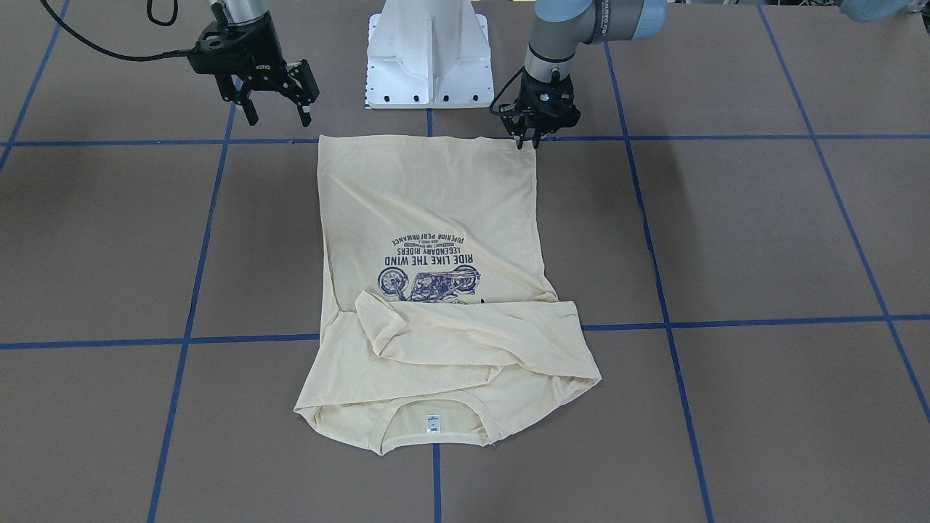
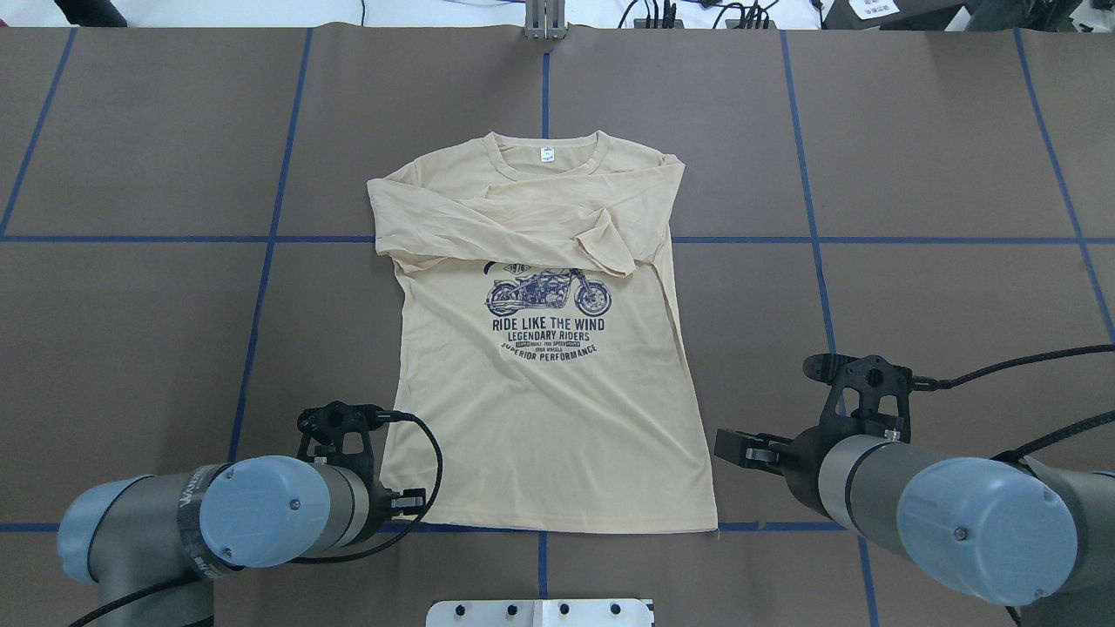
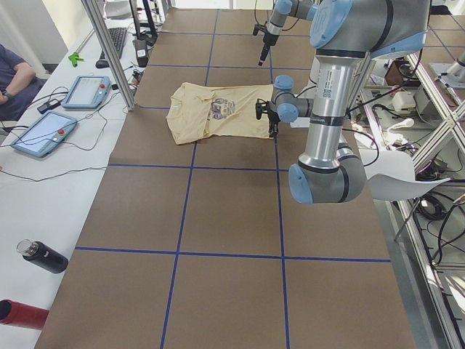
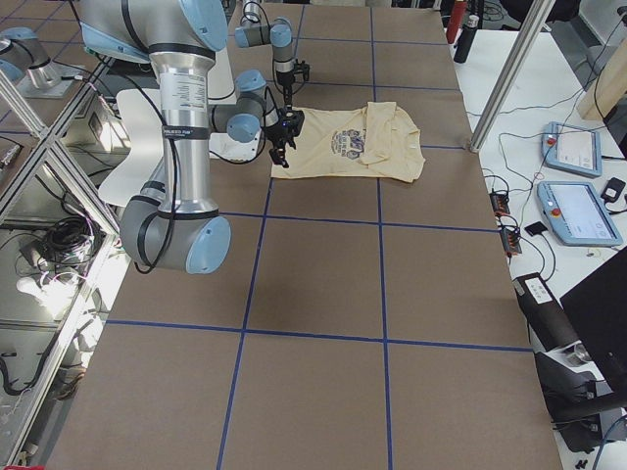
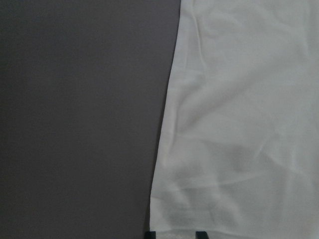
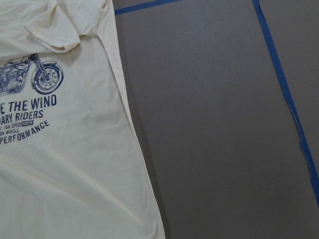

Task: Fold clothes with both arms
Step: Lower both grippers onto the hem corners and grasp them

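The cream-yellow shirt has a free hem corner point(image 1: 323, 139) opposite the hem corner at my left gripper. Next, my right gripper closes on that free corner.
The cream-yellow shirt point(image 1: 436, 218) lies print up on the brown table, hem toward the robot, collar and white neck label point(image 2: 546, 155) at the far end. Both sleeves are folded across the chest above the motorcycle print point(image 2: 549, 294). My left gripper point(image 1: 526, 142) points straight down on the hem's left corner, its fingers partly open at the cloth. The left wrist view shows two fingertips point(image 5: 149, 234) at the hem edge. My right gripper point(image 1: 280, 109) hangs open above the bare table, just outside the hem's right corner, touching nothing. The right wrist view shows the shirt's side edge point(image 6: 124, 124).
The white pedestal base point(image 1: 429, 58) stands just behind the hem. Blue tape lines point(image 1: 726, 136) grid the table. Across the table from the robot are a metal post point(image 3: 109, 51), two tablets point(image 3: 43, 134), a dark bottle point(image 3: 42, 257) and a person's arm point(image 3: 14, 73).
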Tool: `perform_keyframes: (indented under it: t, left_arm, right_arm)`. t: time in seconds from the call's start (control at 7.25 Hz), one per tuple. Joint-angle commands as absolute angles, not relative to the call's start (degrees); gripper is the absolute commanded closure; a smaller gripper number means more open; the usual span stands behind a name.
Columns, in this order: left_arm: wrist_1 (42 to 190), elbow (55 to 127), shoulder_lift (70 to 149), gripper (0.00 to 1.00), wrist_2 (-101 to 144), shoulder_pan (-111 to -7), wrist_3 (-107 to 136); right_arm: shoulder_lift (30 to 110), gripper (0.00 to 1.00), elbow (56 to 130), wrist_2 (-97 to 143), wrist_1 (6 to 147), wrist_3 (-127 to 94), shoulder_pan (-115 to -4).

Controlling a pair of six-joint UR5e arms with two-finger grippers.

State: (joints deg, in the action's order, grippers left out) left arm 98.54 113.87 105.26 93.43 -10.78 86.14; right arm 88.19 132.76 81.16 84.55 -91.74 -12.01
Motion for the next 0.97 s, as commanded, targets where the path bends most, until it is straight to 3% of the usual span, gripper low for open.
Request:
perform_keyframes:
  t: [0.0,0.83]
  left_arm:
    - [98.5,113.8,104.7,0.62,93.4,-10.5,86.1]
    - [98.5,113.8,104.7,0.62,93.5,-10.2,86.1]
  right_arm:
    - [88.2,0.00,132.5,80.8,84.6,-91.7,-12.0]
    - [88.2,0.00,132.5,80.7,84.6,-91.8,-11.8]
